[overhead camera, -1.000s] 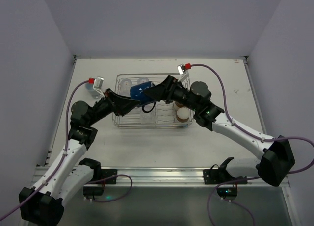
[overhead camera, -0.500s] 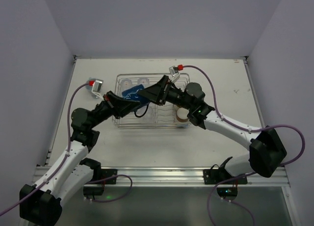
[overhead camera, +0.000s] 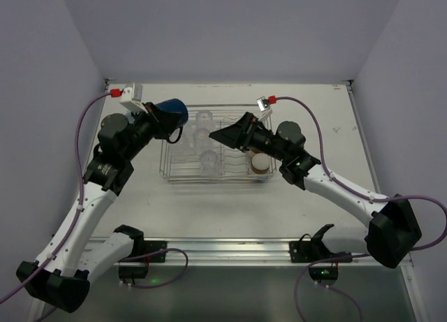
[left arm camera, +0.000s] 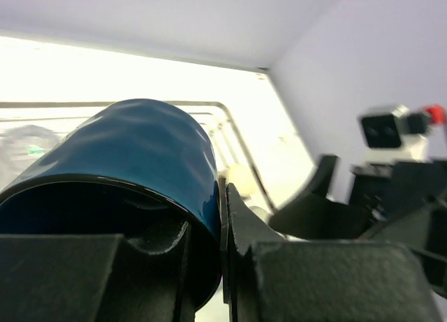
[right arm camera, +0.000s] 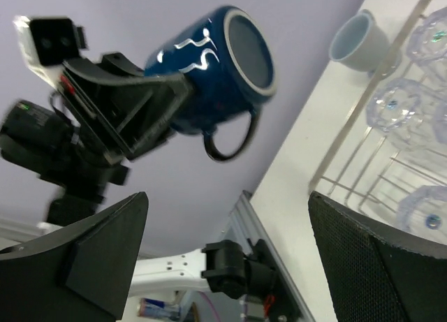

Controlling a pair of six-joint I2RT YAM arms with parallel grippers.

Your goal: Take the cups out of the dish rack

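Observation:
Next, my left gripper releases the dark blue cup next to the dish rack, in front of the pale blue cup (overhead camera: pixel 132 160).
My left gripper (overhead camera: pixel 160 119) is shut on the wall of the dark blue cup (overhead camera: pixel 174 112), one finger inside the rim and one outside, holding it on its side in the air above the dish rack's (overhead camera: pixel 218 177) far left corner. In the left wrist view the blue cup (left arm camera: pixel 133 154) fills the left half, pinched by the left gripper (left arm camera: pixel 222 217). My right gripper (overhead camera: pixel 225 135) hangs open and empty over the rack's middle. Clear tumblers (overhead camera: pixel 207 156) and a tan cup (overhead camera: pixel 260 163) sit in the rack. The right wrist view shows the blue cup (right arm camera: pixel 209 70), the open right gripper (right arm camera: pixel 230 252) and the rack's wires (right arm camera: pixel 377 147).
A pale blue cup (right arm camera: pixel 360 35) stands upright on the table just outside the rack's left end; the left arm hides it from the top camera. White walls close in the table on both sides and at the back.
The left gripper shut on the blue cup and lifted it up and left away from the right gripper. The right gripper drew back to the right and opened a little wider.

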